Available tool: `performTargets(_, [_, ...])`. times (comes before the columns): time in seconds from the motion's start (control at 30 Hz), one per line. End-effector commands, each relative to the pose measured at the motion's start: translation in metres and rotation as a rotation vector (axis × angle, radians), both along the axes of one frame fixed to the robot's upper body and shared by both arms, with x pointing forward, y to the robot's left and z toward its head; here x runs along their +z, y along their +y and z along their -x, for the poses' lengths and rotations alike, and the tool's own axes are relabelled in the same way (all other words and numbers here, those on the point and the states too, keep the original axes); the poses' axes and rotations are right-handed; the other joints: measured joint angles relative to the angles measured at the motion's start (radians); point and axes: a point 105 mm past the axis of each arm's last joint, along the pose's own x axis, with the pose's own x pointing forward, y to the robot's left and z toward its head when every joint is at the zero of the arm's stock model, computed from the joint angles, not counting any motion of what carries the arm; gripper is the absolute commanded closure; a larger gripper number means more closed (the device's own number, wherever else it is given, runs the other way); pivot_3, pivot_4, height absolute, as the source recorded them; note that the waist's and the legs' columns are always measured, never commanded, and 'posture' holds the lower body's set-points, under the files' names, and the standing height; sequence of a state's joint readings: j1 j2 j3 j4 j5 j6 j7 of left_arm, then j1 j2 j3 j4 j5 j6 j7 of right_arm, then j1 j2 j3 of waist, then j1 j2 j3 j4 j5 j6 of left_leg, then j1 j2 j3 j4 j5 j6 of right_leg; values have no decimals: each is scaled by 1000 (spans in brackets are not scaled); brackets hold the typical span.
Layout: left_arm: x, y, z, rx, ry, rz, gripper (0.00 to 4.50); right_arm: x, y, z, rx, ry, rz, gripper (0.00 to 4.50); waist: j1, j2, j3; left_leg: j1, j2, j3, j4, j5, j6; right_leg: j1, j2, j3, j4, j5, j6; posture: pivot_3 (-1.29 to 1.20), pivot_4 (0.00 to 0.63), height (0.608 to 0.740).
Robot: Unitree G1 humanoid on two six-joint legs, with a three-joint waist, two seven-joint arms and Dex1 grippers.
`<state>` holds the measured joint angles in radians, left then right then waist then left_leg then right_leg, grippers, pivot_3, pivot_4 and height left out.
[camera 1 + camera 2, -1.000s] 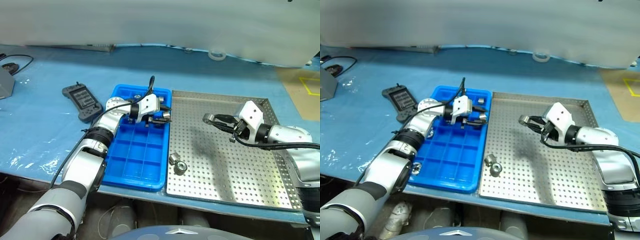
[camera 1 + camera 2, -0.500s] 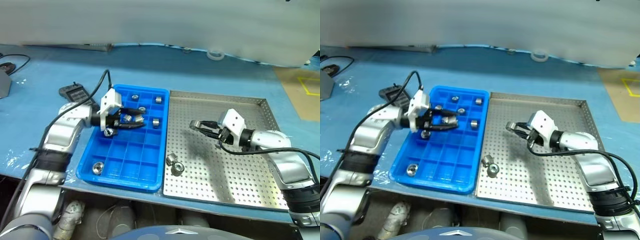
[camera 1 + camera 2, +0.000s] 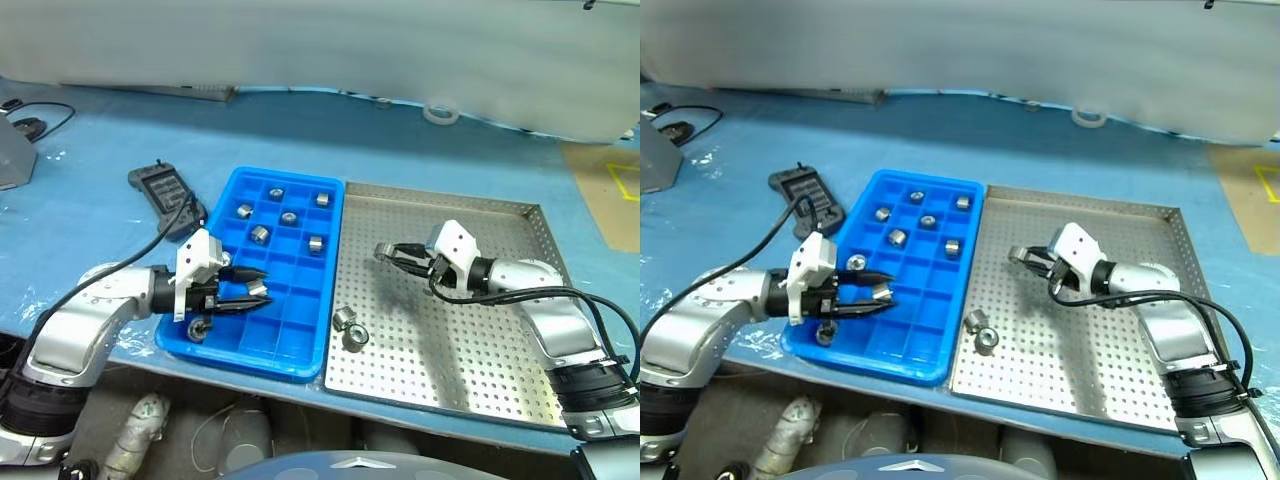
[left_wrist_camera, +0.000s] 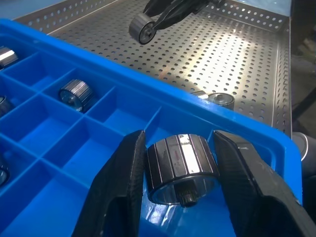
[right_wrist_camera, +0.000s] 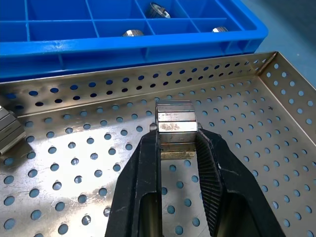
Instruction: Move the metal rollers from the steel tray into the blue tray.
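The metal roller in my left gripper needs to be let go in the compartment diagonally (image 3: 238, 290) beyond the near-corner roller of the blue tray.
The blue tray (image 3: 240, 357) lies to the left of the steel tray (image 3: 470, 340), edge to edge. Several metal rollers (image 3: 260, 234) sit in its far compartments and one (image 3: 197, 328) in a near-left compartment. My left gripper (image 3: 258, 293) hovers over the tray's near-left part, shut on a roller (image 4: 181, 165). Over the steel tray's left half, my right gripper (image 3: 388, 252) is shut on another roller (image 5: 176, 121), just above the perforated floor. Two loose rollers (image 3: 351, 329) lie on the steel tray near its near-left corner.
A black handheld controller (image 3: 165, 195) lies left of the blue tray's far end. A grey object with a cable (image 3: 12, 158) is at the far left. A white ring (image 3: 437, 113) rests at the back of the blue-covered table.
My left arm has drawn back from the tray's far end to its near-left part, carrying the roller. The right gripper has sunk slightly and shifted left with its roller.
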<state>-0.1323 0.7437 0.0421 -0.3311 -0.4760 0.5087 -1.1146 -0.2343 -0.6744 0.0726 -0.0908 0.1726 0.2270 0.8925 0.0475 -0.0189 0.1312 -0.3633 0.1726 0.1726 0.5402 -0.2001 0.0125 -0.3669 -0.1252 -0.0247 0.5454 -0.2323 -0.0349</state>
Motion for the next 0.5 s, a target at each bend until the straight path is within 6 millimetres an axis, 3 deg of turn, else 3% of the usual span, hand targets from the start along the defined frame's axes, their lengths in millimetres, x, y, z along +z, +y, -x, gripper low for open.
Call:
performTargets(0.03, [7, 22, -15, 166, -120, -69, 2713, 4, 8, 0, 28, -39, -9, 3892, -1, 0, 0, 0, 1, 0, -1, 1, -2, 0, 1, 0, 0, 0, 0, 43, 150, 740])
performTargets(0.17, [13, 30, -13, 221, -119, -25, 2713, 5, 11, 2, 37, -40, -12, 3892, 0, -1, 0, 3, 2, 0, -5, 2, -8, 0, 2, -1, 1, 0, 0, 57, 150, 740])
performTargets(0.3, [-5, 32, -7, 203, -72, -64, 2713, 5, 10, -3, 42, -44, 3, 3892, 1, -2, -1, 4, 1, 0, -5, 1, -7, 1, 1, 0, 1, 0, 0, 69, 150, 740])
performTargets(0.5, [-16, 30, -6, 161, -29, -106, 2713, 9, 9, -7, 56, -54, 14, 3892, 11, -3, -1, 5, 1, 0, -5, 2, -8, 1, 1, 0, 2, 0, 0, 65, 150, 740])
